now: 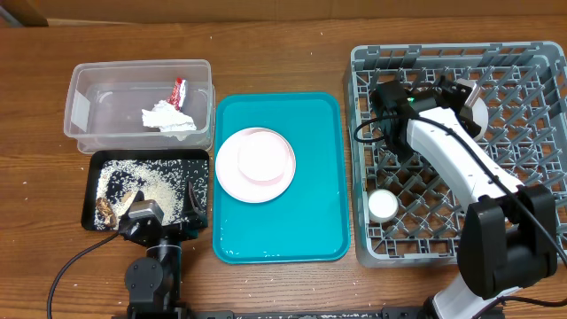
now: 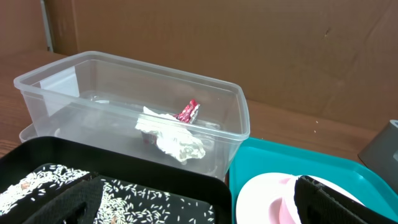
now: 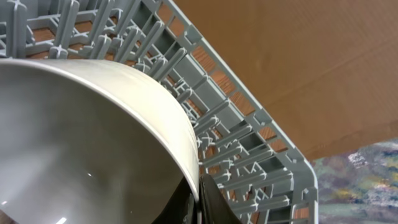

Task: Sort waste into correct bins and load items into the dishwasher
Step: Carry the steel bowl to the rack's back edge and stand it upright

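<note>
My right gripper is going to release the pale bowl among the grey dish rack's wires (image 1: 432, 133), at a spot that is farther back than the white cup.
The clear tub (image 1: 89, 106) holds the crumpled tissue (image 1: 168, 119) and the red wrapper (image 1: 179, 90); both also show in the left wrist view, tissue (image 2: 171, 138) and wrapper (image 2: 188, 111). The black tray (image 1: 199, 159) holds rice and brown scraps (image 1: 120, 190). The white plate with the pink middle (image 1: 255, 164) lies on the teal tray. My left gripper (image 1: 164, 211) (image 2: 199, 211) is open and empty over the black tray's near edge. My right gripper (image 1: 468, 99) (image 3: 198, 202) is shut on the rim of the pale bowl (image 3: 81, 143), held tilted over the grey dish rack (image 1: 532, 62). A white cup (image 1: 384, 205) stands in the rack. Chopsticks are out of view.
The teal tray (image 1: 319, 221) lies between the black tray and the rack. The right arm stretches across the rack from the front right. The brown table top (image 1: 283, 53) shows behind and in front of the trays.
</note>
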You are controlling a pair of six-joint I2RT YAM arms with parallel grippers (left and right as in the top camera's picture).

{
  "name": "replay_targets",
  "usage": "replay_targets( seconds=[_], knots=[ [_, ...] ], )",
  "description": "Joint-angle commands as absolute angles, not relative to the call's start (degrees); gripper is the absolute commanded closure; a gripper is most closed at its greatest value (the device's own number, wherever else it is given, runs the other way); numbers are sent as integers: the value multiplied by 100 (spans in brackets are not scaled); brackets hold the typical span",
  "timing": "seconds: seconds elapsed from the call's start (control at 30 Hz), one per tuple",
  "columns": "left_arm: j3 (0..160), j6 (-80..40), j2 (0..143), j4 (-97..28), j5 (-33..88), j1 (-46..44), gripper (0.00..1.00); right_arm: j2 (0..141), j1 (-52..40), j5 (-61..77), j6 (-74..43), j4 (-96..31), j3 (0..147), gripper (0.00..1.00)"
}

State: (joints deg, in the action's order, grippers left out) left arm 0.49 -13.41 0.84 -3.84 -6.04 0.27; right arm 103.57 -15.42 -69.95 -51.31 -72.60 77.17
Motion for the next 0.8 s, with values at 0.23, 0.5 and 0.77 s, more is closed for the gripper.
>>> replay_targets(
  seconds=[0.23, 0.5, 0.77],
  knots=[
    [27, -1396, 25, -377, -576, 78, 0, 10370, -1509, -6831, -4768, -6963, 7634, 96],
    [27, -1398, 25, -377, -576, 78, 0, 10370, -1900, -6849, -4779, -7223, 7614, 96],
    [27, -1398, 25, -377, -576, 78, 0, 10370, -2086, -6775, -4794, -7443, 7614, 96]
  ],
)
